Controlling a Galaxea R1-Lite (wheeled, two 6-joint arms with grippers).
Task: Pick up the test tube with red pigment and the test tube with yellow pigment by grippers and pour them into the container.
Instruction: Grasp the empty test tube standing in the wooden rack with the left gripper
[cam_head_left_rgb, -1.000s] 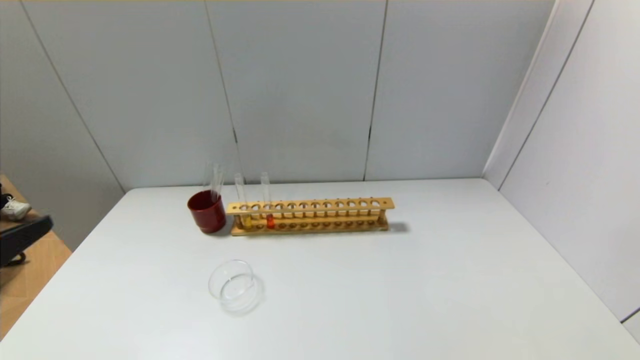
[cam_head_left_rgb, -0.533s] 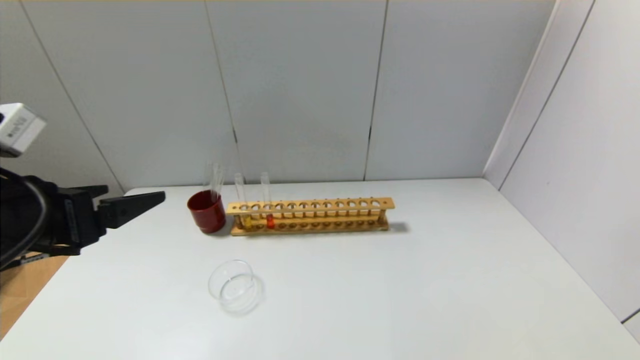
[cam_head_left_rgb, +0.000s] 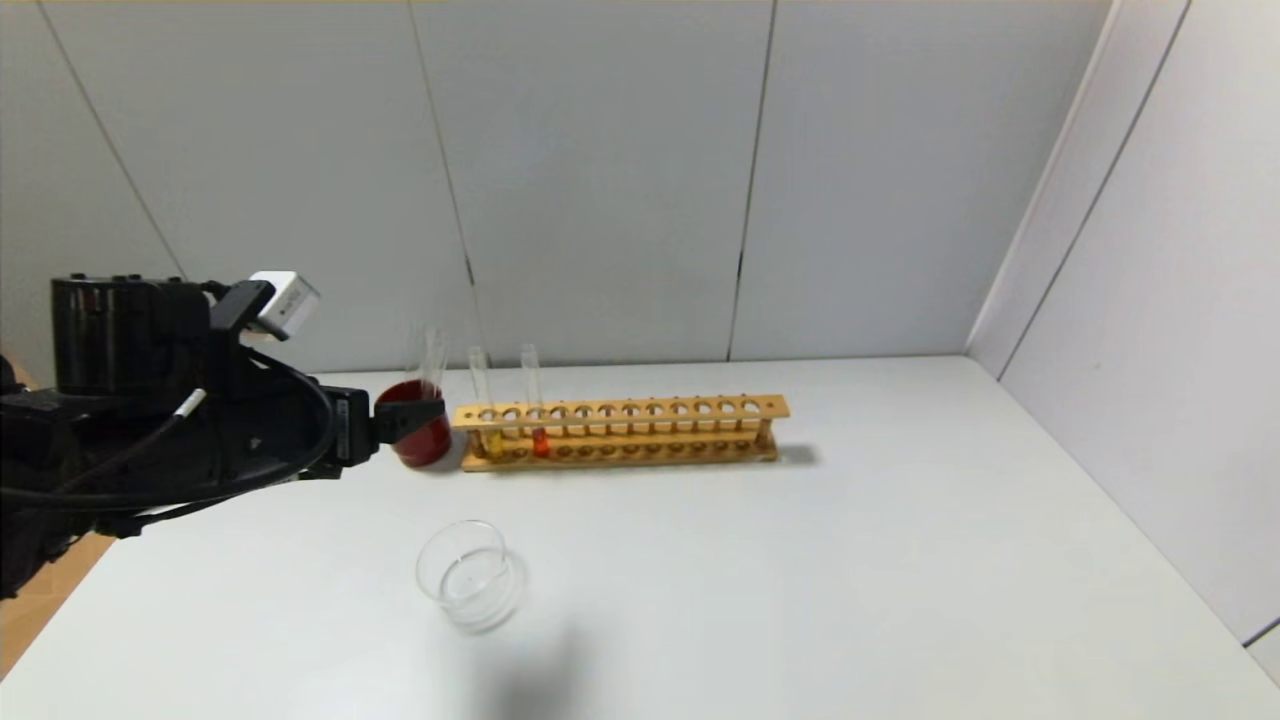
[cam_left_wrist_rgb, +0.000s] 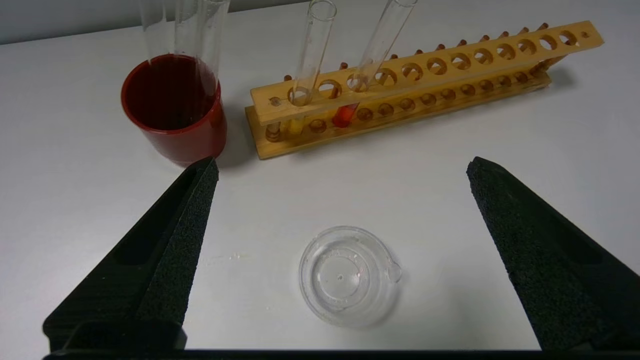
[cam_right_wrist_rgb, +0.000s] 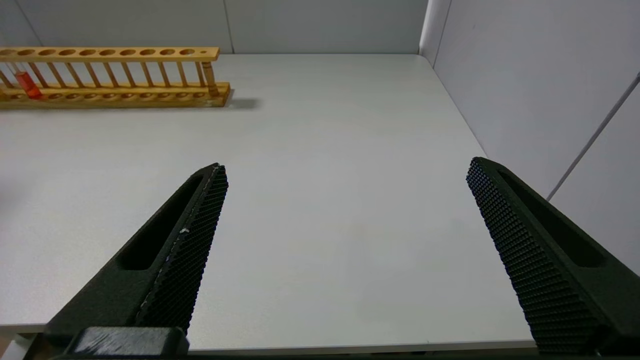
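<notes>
The test tube with yellow pigment is in the wooden rack. Next, my left gripper closes on the upper part of the test tube (cam_head_left_rgb: 482, 384) (cam_left_wrist_rgb: 310, 55), just above the rack.
The test tube with red pigment (cam_head_left_rgb: 538, 440) and the test tube with yellow pigment (cam_head_left_rgb: 491, 441) stand upright at the left end of a wooden rack (cam_head_left_rgb: 650, 430). Both show in the left wrist view, red (cam_left_wrist_rgb: 345, 113) and yellow (cam_left_wrist_rgb: 296, 125). The container (cam_head_left_rgb: 468, 575) sits on the table nearer me, apart from the rack; it looks empty in the left wrist view (cam_left_wrist_rgb: 347, 275). My left gripper (cam_head_left_rgb: 405, 422) hovers open and empty left of the rack, in front of the red cup, wide open in its own view (cam_left_wrist_rgb: 342, 162). My right gripper (cam_right_wrist_rgb: 345, 167) is open and empty over the table's right front edge.
A dark red cup (cam_head_left_rgb: 415, 438) holding colourless tubes (cam_left_wrist_rgb: 200, 30) stands against the rack's left end. The rack's other holes are empty. Grey walls close off the back and right side. The white table (cam_head_left_rgb: 850, 580) has its left edge near my left arm.
My left arm has come in from the left and moved right, its gripper now in front of the red cup. Tubes, rack and container have not moved.
</notes>
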